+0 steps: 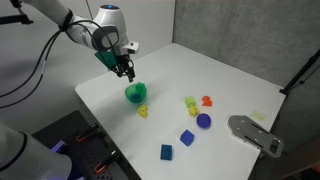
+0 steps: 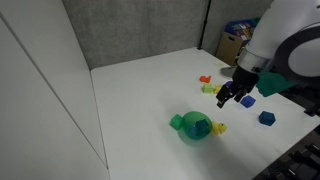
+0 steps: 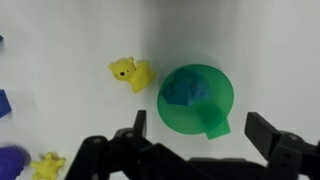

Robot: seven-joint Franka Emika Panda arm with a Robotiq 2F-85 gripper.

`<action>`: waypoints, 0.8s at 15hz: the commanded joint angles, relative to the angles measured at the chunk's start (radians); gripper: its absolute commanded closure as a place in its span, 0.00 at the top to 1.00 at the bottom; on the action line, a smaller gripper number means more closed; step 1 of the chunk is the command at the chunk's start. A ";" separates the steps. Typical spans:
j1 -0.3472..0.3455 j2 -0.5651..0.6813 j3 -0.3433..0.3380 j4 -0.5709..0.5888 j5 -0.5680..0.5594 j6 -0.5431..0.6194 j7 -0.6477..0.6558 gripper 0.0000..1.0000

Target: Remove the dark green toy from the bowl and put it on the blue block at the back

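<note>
Next, I lower my gripper inside the bright green bowl [image 1: 135,91] [image 3: 183,90] and close it on the blue toy that lies there.
The bright green bowl [image 1: 135,94] stands on the white table, also in an exterior view [image 2: 190,127] and in the wrist view [image 3: 195,100]. The blue toy [image 3: 186,90] lies inside it, also visible in an exterior view [image 2: 200,128]. My gripper [image 1: 127,70] hangs open and empty well above the bowl; in the wrist view its fingers [image 3: 200,135] straddle the bowl's near rim. Two blue blocks [image 1: 187,137] [image 1: 166,152] lie apart from the bowl; in an exterior view one [image 2: 266,118] shows clearly and the other [image 2: 248,102] sits beside the gripper.
A yellow toy [image 3: 132,72] lies right next to the bowl. A yellow-green toy [image 1: 190,103], an orange piece [image 1: 207,100] and a purple ball [image 1: 203,120] sit mid-table. A grey flat object [image 1: 255,135] lies near the table edge.
</note>
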 commanded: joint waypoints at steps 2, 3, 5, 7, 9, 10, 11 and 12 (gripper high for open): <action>0.021 0.129 -0.020 0.071 -0.084 0.009 0.079 1.00; 0.027 0.148 -0.025 0.079 -0.095 0.009 0.085 1.00; 0.046 0.186 -0.042 0.087 -0.135 0.025 0.112 1.00; 0.066 0.219 -0.059 0.098 -0.164 0.035 0.130 1.00; 0.089 0.257 -0.080 0.109 -0.193 0.063 0.151 1.00; 0.099 0.276 -0.089 0.115 -0.198 0.074 0.156 1.00; 0.109 0.295 -0.097 0.123 -0.200 0.082 0.161 1.00; 0.119 0.317 -0.105 0.133 -0.201 0.094 0.162 1.00</action>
